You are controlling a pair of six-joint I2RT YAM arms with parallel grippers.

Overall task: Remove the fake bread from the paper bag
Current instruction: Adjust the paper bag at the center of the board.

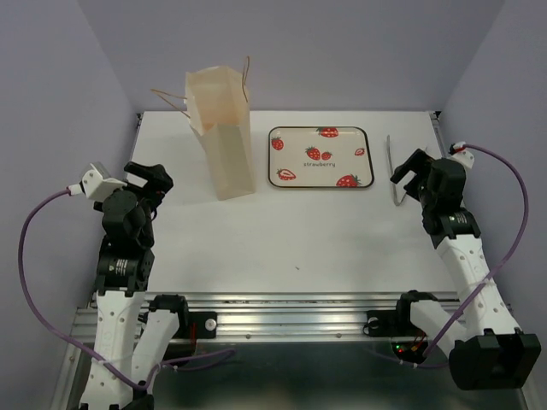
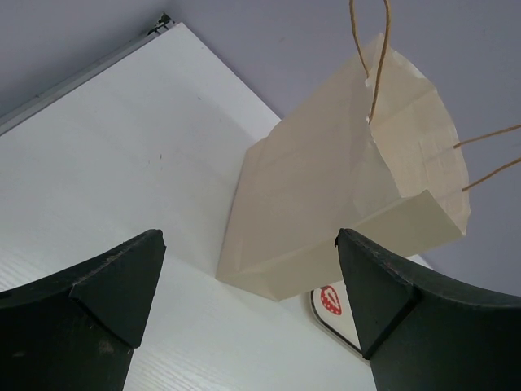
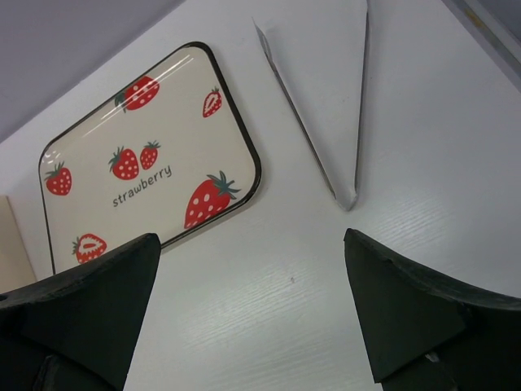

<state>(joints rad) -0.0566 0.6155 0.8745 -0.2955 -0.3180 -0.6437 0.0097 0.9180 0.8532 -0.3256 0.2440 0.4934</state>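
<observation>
The robot's left gripper needs to next go to the tan paper bag and close on the bag's rim [image 1: 188,108] [image 2: 372,99] between the ends of the nearer string handle.
The tan paper bag [image 1: 224,141] stands upright at the back left of the table, its mouth open upward and its string handles sticking out. It also shows in the left wrist view [image 2: 342,212]. The fake bread is hidden; I see none of it in any view. My left gripper [image 1: 156,182] is open and empty, above the table to the left of the bag. My right gripper [image 1: 410,174] is open and empty near the right edge, right of the tray.
A cream strawberry-patterned tray [image 1: 320,157] lies empty right of the bag, also in the right wrist view [image 3: 138,163]. A pair of thin metal tongs [image 1: 392,169] lies near the right edge, also in the right wrist view [image 3: 326,90]. Purple walls surround the table.
</observation>
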